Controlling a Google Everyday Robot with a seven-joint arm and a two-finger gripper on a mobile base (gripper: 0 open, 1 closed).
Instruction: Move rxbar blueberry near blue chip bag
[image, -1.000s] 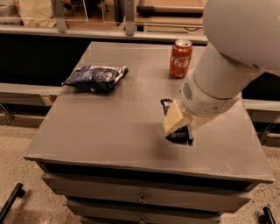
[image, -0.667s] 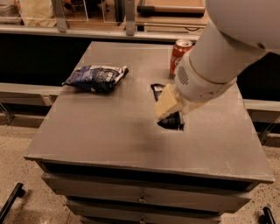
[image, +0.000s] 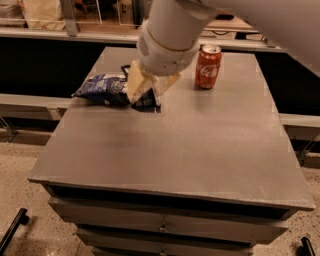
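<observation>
Next, my gripper should carry the rxbar blueberry to the back edge of the blue chip bag (image: 124, 75) and release it there. The bar is still short of that spot, so it's too early to let go.
The blue chip bag (image: 101, 89) lies crumpled on the left part of the grey table (image: 200, 150). My gripper (image: 147, 96) hangs from the big white arm just right of the bag, low over the table. Its cream fingers (image: 134, 88) are shut on the rxbar blueberry (image: 146, 103), a dark flat bar that shows below the fingers, right beside the bag's right end. I cannot tell whether the bar touches the table or the bag.
A red Coca-Cola can (image: 207, 66) stands upright at the back right of the table. Drawer fronts (image: 165, 227) sit under the table's front edge. Shelving and a counter run along behind the table.
My gripper has carried the rxbar from the right middle of the table leftward and back, to just beside the blue chip bag. The can and the bag have not moved.
</observation>
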